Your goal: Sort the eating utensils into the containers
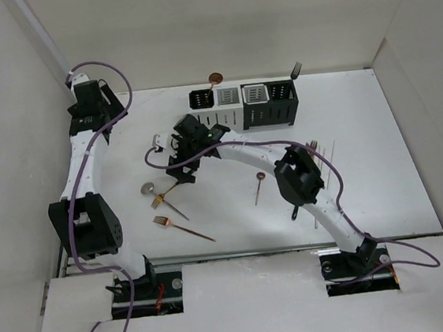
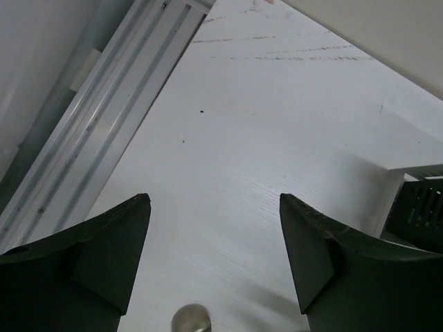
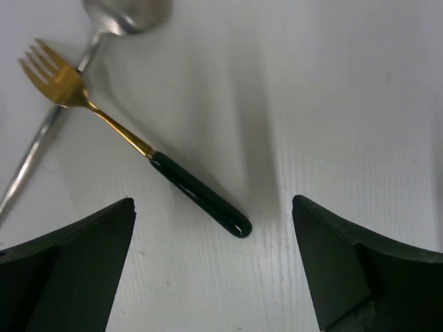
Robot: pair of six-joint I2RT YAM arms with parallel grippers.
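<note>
I should next move my left gripper to the silver spoon and close it on the spoon's handle (image 1: 156, 195), just below its round bowl.
My right gripper (image 1: 181, 169) is open and empty, low over the table left of centre. In its wrist view (image 3: 214, 204) a gold fork with a black handle (image 3: 201, 194) lies just beyond the fingertips, the handle end between them. A silver spoon (image 3: 128, 14) lies crossed under the fork. Both show from above, the fork (image 1: 167, 192) and the spoon (image 1: 148, 189). My left gripper (image 1: 100, 103) is open and empty at the far left corner (image 2: 214, 197). The four joined containers (image 1: 243, 104) stand at the back, holding a copper spoon (image 1: 214, 78) and a dark fork (image 1: 296, 69).
A copper fork (image 1: 184, 229) lies near the front left. A copper spoon (image 1: 261, 186) lies mid-table. Chopsticks (image 1: 330, 162) and other utensils lie under my right arm's elbow. A white container's corner (image 2: 422, 211) shows in the left wrist view. Walls enclose the table.
</note>
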